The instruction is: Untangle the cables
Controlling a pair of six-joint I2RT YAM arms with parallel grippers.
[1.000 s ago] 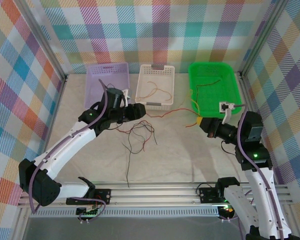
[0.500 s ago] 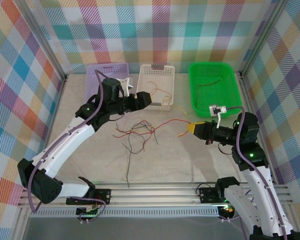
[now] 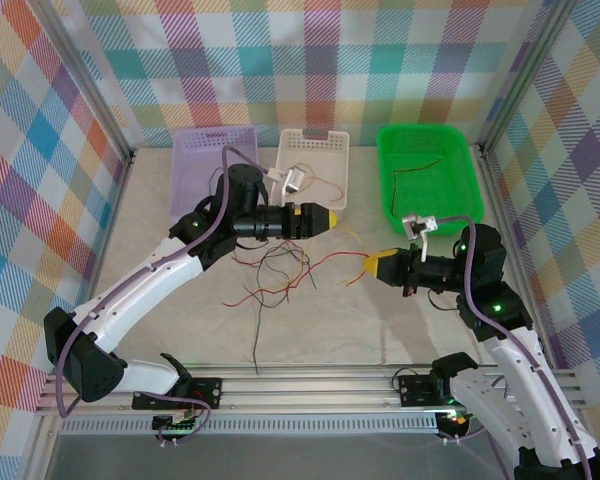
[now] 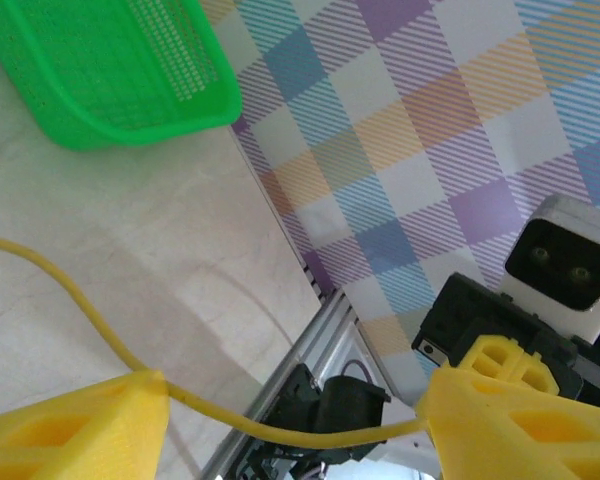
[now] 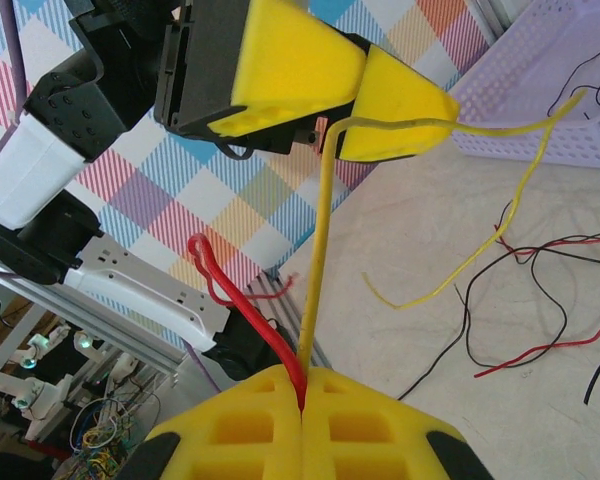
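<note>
I will use my left gripper to take the yellow cable (image 4: 290, 436) and pull it away into the white basket, because my right gripper pinches the red and yellow cables together.
The cables lie as a loose red, black and yellow tangle (image 3: 275, 268) on the table between the arms. My right gripper (image 3: 373, 266) (image 5: 302, 378) is shut on a yellow cable (image 5: 318, 270) and a red cable (image 5: 250, 310), both rising from its closed fingers. The yellow cable (image 3: 350, 237) runs up to my left gripper (image 3: 325, 218) (image 5: 375, 95), which hovers just left of the right one. In the left wrist view the left gripper (image 4: 295, 420) is open, and the yellow cable (image 4: 70, 290) sags across the gap from one finger (image 4: 70, 425) to the other.
Three baskets stand along the back: purple (image 3: 212, 160), white (image 3: 315, 165) and green (image 3: 425, 175) (image 4: 110, 70), each with a few loose cables inside. The purple basket (image 5: 570, 100) also appears in the right wrist view. Plaid walls and metal rails close off the table.
The left gripper swung from the white basket up and right toward the right gripper, jaws wider. The right gripper drew left and nearer, away from the green basket, pulling cables from the tangle.
</note>
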